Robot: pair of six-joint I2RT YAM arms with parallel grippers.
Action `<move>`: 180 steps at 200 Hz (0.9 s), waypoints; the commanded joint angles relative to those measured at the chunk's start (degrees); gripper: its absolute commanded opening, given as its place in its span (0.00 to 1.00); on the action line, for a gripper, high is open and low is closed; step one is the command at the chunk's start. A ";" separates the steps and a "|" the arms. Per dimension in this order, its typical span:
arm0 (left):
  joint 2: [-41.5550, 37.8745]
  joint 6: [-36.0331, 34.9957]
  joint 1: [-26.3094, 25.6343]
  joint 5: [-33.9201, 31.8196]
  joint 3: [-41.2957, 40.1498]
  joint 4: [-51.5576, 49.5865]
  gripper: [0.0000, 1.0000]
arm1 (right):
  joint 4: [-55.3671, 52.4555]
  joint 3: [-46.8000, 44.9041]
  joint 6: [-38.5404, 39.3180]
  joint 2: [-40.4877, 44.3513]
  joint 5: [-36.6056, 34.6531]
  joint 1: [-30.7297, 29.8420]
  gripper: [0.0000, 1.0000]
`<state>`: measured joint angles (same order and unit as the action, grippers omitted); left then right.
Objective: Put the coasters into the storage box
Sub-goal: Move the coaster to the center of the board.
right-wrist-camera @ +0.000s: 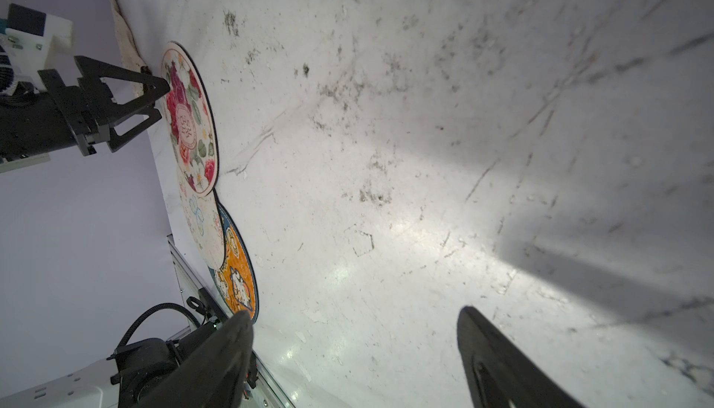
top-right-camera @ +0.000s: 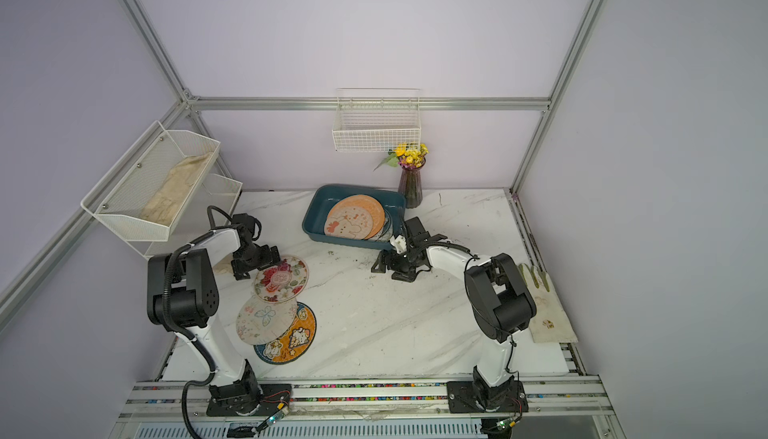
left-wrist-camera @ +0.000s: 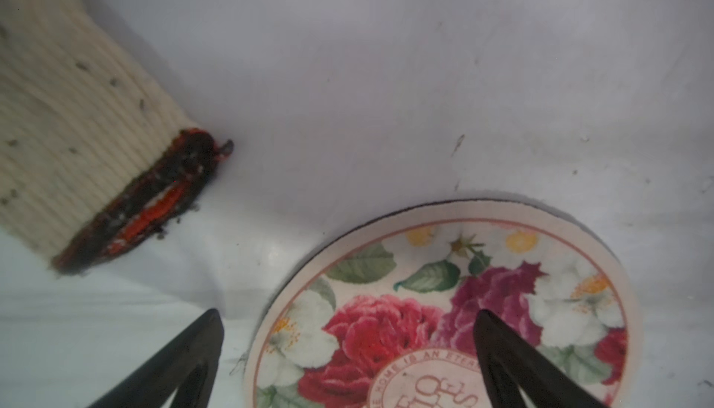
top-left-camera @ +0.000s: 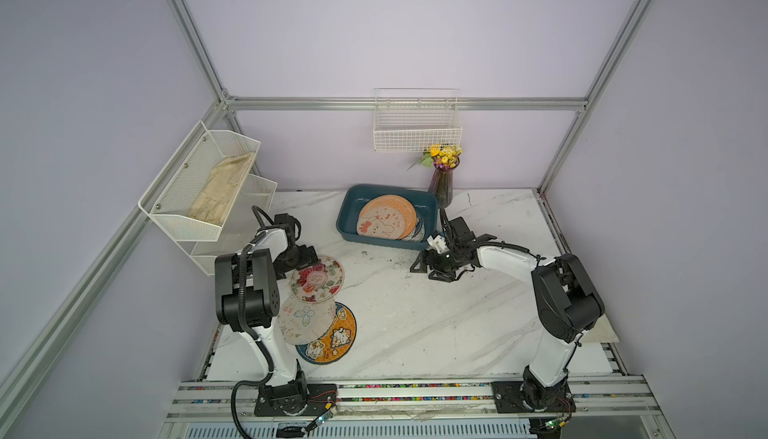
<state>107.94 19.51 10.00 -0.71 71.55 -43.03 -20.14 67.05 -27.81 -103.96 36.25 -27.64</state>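
Next, my left gripper closes on the floral coaster's edge point(top-left-camera: 293, 274) point(left-wrist-camera: 255, 359) at the white flower, beside the large red rose printed on the coaster.
The dark teal storage box point(top-left-camera: 351, 208) stands at the back middle and holds several stacked coasters, a cream and orange one point(top-left-camera: 386, 218) on top. Three more coasters overlap on the table at the left: a floral one point(top-left-camera: 316, 278), a butterfly one point(top-left-camera: 305, 318) and an orange and blue cartoon one point(top-left-camera: 332, 339). My left gripper point(left-wrist-camera: 347, 315) is open low at the floral coaster point(left-wrist-camera: 444, 290), one finger over its print and the other over bare table beside its edge. My right gripper point(right-wrist-camera: 355, 315) is open and empty over bare table, just in front of the box's near right corner.
A cream knit glove point(left-wrist-camera: 77, 135) with a red and black cuff lies close beyond the floral coaster. A vase of yellow flowers point(top-left-camera: 444, 179) stands right of the box. A white wire basket point(top-left-camera: 417, 125) hangs on the back wall, a white mesh shelf point(top-left-camera: 208, 183) at the left.
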 commanded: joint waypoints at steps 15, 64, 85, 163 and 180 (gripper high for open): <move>-1.01 1.87 0.24 4.13 -4.28 1.53 1.00 | -0.96 1.44 0.67 0.66 -0.35 0.30 0.84; -2.25 2.02 -2.43 8.67 -6.89 2.07 1.00 | -0.74 0.50 0.30 1.66 -0.91 0.27 0.84; -2.91 2.91 -4.68 9.31 -7.49 2.23 1.00 | -0.69 0.36 0.30 1.88 -1.18 0.30 0.84; -2.01 7.83 -14.81 12.02 -6.51 4.07 1.00 | 0.10 -0.86 -0.22 2.86 -1.88 0.30 0.84; -1.77 9.00 -17.63 12.79 -6.13 4.33 1.00 | 0.26 -1.30 -0.39 3.15 -2.08 0.30 0.84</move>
<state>104.38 24.69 -3.55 3.27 66.72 -38.33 -20.10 66.87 -27.88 -103.39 35.14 -27.64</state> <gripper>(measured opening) 0.998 0.844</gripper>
